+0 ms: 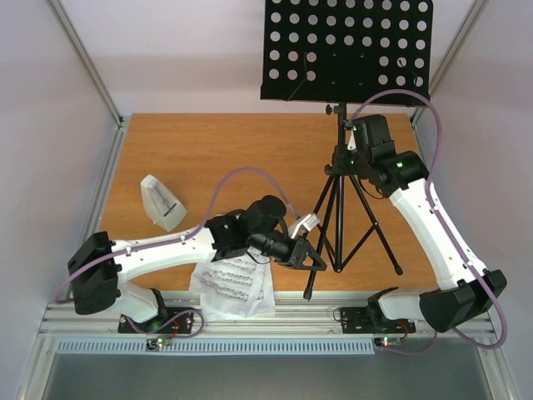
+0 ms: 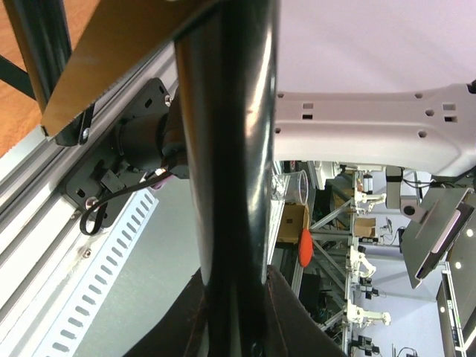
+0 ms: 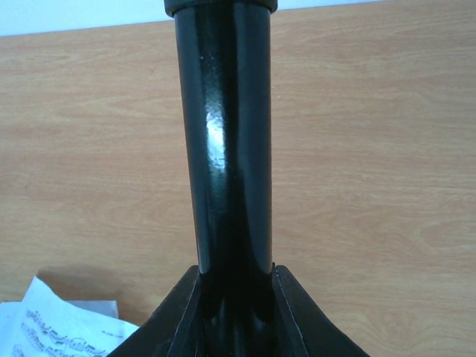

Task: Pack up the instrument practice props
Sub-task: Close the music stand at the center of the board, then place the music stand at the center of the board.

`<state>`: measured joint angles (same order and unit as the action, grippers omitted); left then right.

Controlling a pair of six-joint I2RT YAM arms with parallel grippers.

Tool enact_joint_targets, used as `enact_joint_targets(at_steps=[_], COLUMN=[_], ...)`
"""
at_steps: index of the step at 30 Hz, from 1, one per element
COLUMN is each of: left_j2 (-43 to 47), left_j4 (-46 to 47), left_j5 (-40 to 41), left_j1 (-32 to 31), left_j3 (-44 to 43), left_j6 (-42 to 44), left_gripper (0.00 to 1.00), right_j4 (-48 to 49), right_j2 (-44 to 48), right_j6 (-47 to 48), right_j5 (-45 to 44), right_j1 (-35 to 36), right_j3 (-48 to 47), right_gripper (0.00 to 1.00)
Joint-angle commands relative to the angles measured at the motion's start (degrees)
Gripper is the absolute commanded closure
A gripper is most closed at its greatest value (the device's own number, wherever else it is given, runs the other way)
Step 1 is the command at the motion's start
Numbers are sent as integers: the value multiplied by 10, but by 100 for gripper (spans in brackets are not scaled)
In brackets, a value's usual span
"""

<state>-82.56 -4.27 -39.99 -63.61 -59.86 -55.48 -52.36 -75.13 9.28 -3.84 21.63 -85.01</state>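
Note:
Next, I let go of the music stand's front leg with my left gripper, with its foot on the wooden table (image 1: 321,284) just behind the aluminium rail.
The black music stand stands at the front right of the wooden table, its perforated desk (image 1: 346,50) up high and its pole (image 1: 340,192) on tripod legs. My right gripper (image 1: 353,148) is shut on the pole just above the leg hub; the right wrist view shows the glossy tube (image 3: 227,149) between both fingers (image 3: 232,271). My left gripper (image 1: 310,252) is shut on the front-left tripod leg (image 2: 227,149), clamped between its fingers (image 2: 232,279). The white metronome (image 1: 162,202) stands at the left. Crumpled sheet-music pages (image 1: 233,287) lie at the front edge under my left arm and show in the right wrist view (image 3: 52,327).
An aluminium rail (image 1: 275,317) runs along the table's near edge, with both arm bases on it. White walls and metal frame posts (image 1: 83,58) enclose the table. The right arm's base mount (image 2: 141,149) shows in the left wrist view.

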Motion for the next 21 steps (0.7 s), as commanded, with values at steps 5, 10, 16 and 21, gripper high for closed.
enact_joint_targets(at_steps=[5, 10, 16, 21], left_j2=[-33, -53, -85, -96], left_j4=[168, 150, 132, 115], left_j5=[94, 103, 100, 120], left_j1=[49, 49, 50, 50], left_j3=[-19, -21, -31, -32], left_j6=[116, 145, 159, 173], left_gripper=[98, 96, 92, 87], right_j4=[49, 88, 111, 129], right_j2=[-14, -18, -31, -34], right_j6=[-26, -39, -42, -47], right_j5=[-1, 1, -9, -11], right_j1=[4, 2, -2, -14], right_j3=[69, 96, 113, 135], right_gripper=[99, 99, 99, 99])
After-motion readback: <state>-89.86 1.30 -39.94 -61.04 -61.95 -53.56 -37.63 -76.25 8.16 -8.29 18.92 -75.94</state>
